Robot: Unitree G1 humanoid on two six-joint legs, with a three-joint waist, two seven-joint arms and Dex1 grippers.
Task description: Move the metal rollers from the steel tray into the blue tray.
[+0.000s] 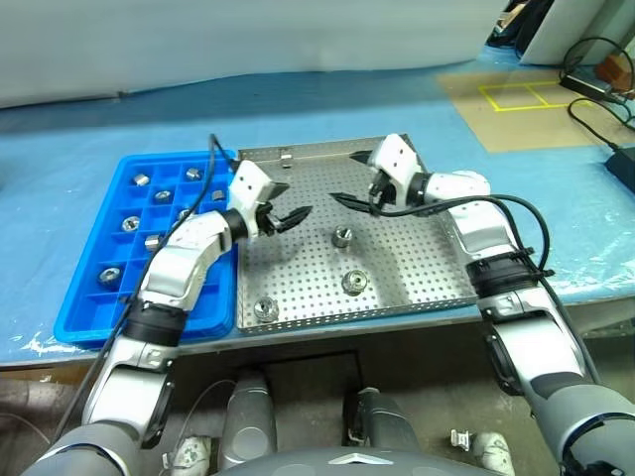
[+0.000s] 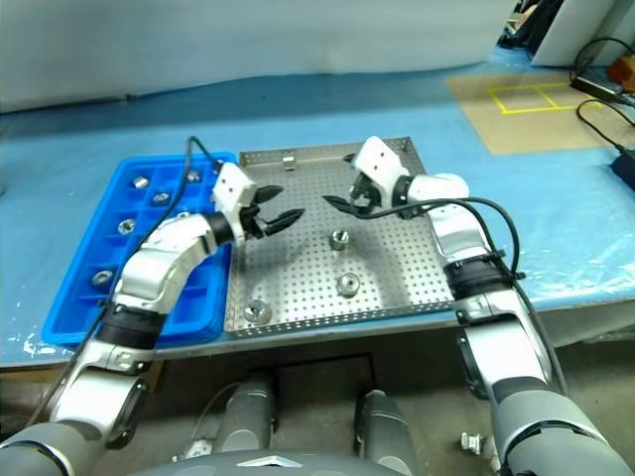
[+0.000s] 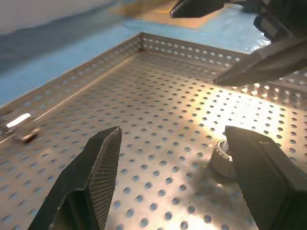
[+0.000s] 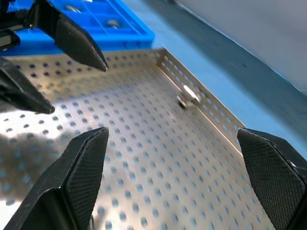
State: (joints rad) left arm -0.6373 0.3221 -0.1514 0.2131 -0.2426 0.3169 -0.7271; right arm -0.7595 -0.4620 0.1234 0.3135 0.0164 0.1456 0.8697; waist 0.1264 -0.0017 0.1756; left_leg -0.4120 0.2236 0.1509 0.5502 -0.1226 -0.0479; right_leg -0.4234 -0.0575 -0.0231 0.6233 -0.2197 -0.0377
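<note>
I need to close my left gripper on the outer side (image 1: 342, 238) (image 3: 222, 162) of the middle metal roller, the one second farthest outward among the rollers in the steel tray.
The steel tray (image 1: 397, 302) lies in front of me with three metal rollers on its perforated floor: one in the middle (image 1: 342, 236), one nearer me (image 1: 352, 282) and one at the near left corner (image 1: 265, 308). To its left sits the blue tray (image 1: 84, 322), with several rollers (image 1: 109, 276) in its compartments. My left gripper (image 1: 295, 201) hovers open and empty over the steel tray's left part, pointing right. My right gripper (image 1: 344, 178) hovers open and empty over the back middle, facing it. In the left wrist view the middle roller (image 3: 221, 155) lies close to one finger (image 3: 261, 172).
A small shiny piece (image 1: 286, 154) rests against the steel tray's back rim, also seen as a glinting piece (image 4: 189, 96) in the right wrist view. Blue sheeting (image 1: 556, 188) covers the table. Cables (image 1: 595, 109) and a cardboard sheet (image 1: 526, 109) lie at the far right.
</note>
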